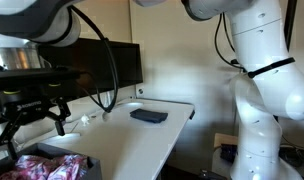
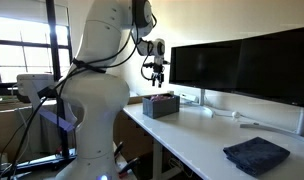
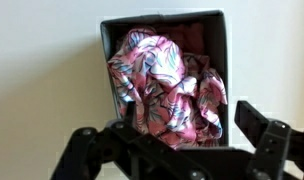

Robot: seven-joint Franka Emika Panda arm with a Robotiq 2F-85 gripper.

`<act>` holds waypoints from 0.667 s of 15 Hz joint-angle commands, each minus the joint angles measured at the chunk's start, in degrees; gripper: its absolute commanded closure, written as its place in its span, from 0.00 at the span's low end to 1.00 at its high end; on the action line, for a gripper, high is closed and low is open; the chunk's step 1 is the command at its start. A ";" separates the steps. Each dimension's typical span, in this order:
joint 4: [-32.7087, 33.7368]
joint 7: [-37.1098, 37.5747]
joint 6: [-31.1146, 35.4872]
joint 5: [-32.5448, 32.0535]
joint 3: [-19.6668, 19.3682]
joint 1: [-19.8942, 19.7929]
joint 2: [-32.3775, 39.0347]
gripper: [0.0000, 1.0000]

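Observation:
I should next lower my gripper into the dark bin and close it on the bunched middle (image 1: 54, 168) (image 3: 175, 85) of the pink floral cloth.
A dark open bin (image 3: 214, 24) holds a crumpled pink floral cloth (image 3: 168, 88) that fills most of it. My gripper (image 3: 170, 138) hangs above the bin, open, with nothing between its fingers (image 3: 260, 128). In both exterior views the gripper (image 2: 155, 79) (image 1: 34, 124) is well clear above the bin (image 2: 160, 106), near the table's end. The pink cloth (image 1: 50, 168) shows at the bottom left of an exterior view. A folded dark blue cloth (image 2: 257, 155) (image 1: 148, 115) lies flat on the white table (image 2: 197, 140), far from the gripper.
Two black monitors (image 2: 242, 65) stand along the back of the table on a white stand (image 2: 204, 99). The white robot base (image 2: 82, 166) stands beside the table's end. A monitor (image 1: 112, 62) and cables (image 1: 110, 90) are close behind the gripper. A window (image 2: 17, 60) lies beyond.

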 commanded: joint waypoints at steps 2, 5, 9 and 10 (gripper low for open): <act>-0.70 0.27 -0.27 -0.50 2.58 -2.14 -0.69 0.00; -1.22 0.22 -0.26 -0.47 2.76 -2.35 -1.01 0.00; -1.25 0.20 -0.26 -0.47 2.76 -2.38 -1.02 0.00; -1.25 0.20 -0.26 -0.47 2.76 -2.38 -1.02 0.00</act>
